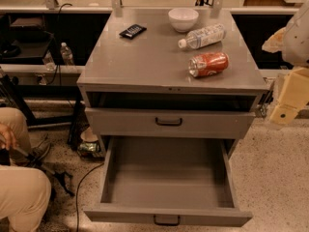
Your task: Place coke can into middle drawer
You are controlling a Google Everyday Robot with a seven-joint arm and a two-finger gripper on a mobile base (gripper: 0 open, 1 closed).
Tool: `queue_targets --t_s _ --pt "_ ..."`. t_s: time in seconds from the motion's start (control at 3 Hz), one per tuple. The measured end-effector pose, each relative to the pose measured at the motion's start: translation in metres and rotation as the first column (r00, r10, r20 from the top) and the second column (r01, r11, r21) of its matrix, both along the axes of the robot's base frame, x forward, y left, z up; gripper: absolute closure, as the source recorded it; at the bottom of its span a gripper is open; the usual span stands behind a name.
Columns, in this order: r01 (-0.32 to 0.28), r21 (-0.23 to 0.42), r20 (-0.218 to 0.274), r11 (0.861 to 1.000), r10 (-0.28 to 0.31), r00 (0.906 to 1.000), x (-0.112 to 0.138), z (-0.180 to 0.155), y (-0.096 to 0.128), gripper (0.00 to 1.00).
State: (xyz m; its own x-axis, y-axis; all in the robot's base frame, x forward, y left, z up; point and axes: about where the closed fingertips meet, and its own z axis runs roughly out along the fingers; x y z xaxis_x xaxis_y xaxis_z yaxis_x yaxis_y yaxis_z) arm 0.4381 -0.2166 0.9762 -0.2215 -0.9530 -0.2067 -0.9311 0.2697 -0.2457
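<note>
I should next move my gripper to the middle of the coke can (209, 64) on the cabinet top and close it there, leaving both ends of the can free.
The coke can (208, 64) is red with a silver end and lies on its side on the grey cabinet top (145, 62), near the right front corner. The middle drawer (166, 178) is pulled fully out at the front of the cabinet, with a bare flat tray and a small black handle on its front. My gripper (288, 103) hangs at the right edge of the view, beside the cabinet's right front corner. It is to the right of the can and higher than it, apart from it.
A clear plastic water bottle (202, 36) lies behind the can. A white bowl (183, 19) and a black flat object (133, 31) sit further back. A shut drawer front with a black handle (169, 122) is above the open one. A seated person's legs (19, 178) are at the left.
</note>
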Motion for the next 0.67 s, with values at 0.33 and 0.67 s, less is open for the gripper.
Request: queue_targets --t_s 0.33,0.67 --pt "-0.004 0.001 0.005 1.0 0.004 1.0 0.003 0.0 0.0 0.0" --pt "-0.065 0.018 0.077 0.998 0.063 0.995 0.044 -0.007 0.006 0.0"
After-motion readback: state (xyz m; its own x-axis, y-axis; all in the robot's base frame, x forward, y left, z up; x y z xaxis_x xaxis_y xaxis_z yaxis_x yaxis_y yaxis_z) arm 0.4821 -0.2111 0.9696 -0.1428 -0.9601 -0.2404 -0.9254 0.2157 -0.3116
